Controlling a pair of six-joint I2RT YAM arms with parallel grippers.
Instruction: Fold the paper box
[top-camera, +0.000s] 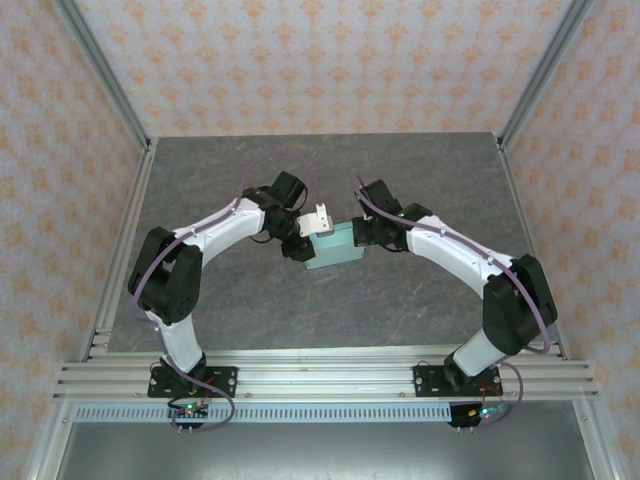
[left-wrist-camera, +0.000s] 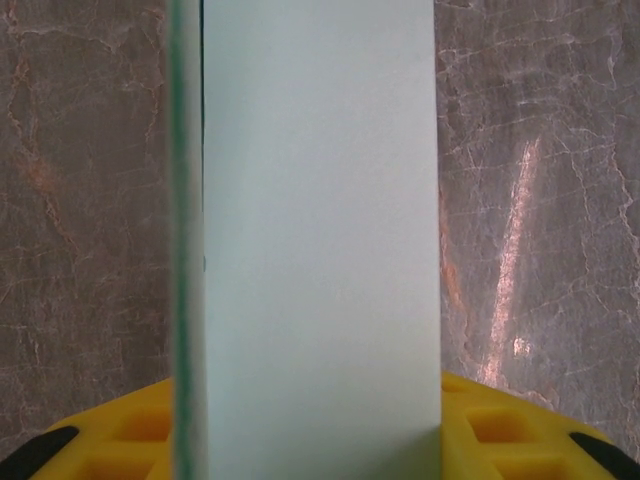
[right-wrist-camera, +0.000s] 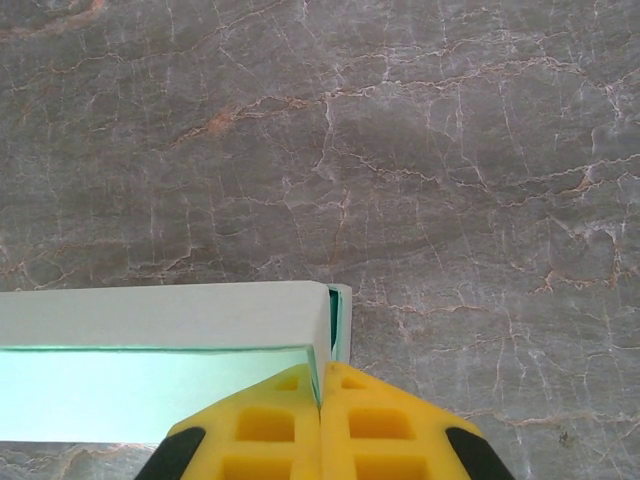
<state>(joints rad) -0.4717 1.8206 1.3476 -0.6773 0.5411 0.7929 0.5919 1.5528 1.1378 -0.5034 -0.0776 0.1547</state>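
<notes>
The left gripper clamps the paper box across both sides while the right gripper pinches one end, so next the left gripper opens and pinches the opposite end (top-camera: 309, 263).
The paper box (top-camera: 335, 247) is a pale mint-blue small rectangular box, held between both grippers at the middle of the table. My left gripper (top-camera: 303, 246) grips its left end. In the left wrist view the box (left-wrist-camera: 320, 230) stands between the yellow fingers (left-wrist-camera: 500, 430), which press on its two sides. My right gripper (top-camera: 363, 236) is at the box's right end. In the right wrist view its yellow fingers (right-wrist-camera: 380, 420) are pinched together on a thin side wall of the box (right-wrist-camera: 170, 320), with the right gripper (right-wrist-camera: 322, 380) at the box's corner.
The grey marble table (top-camera: 330, 170) lies under the box. Aluminium posts (top-camera: 105, 75) and patterned walls enclose the left, right and back. A metal rail (top-camera: 320, 378) runs along the near edge by the arm bases.
</notes>
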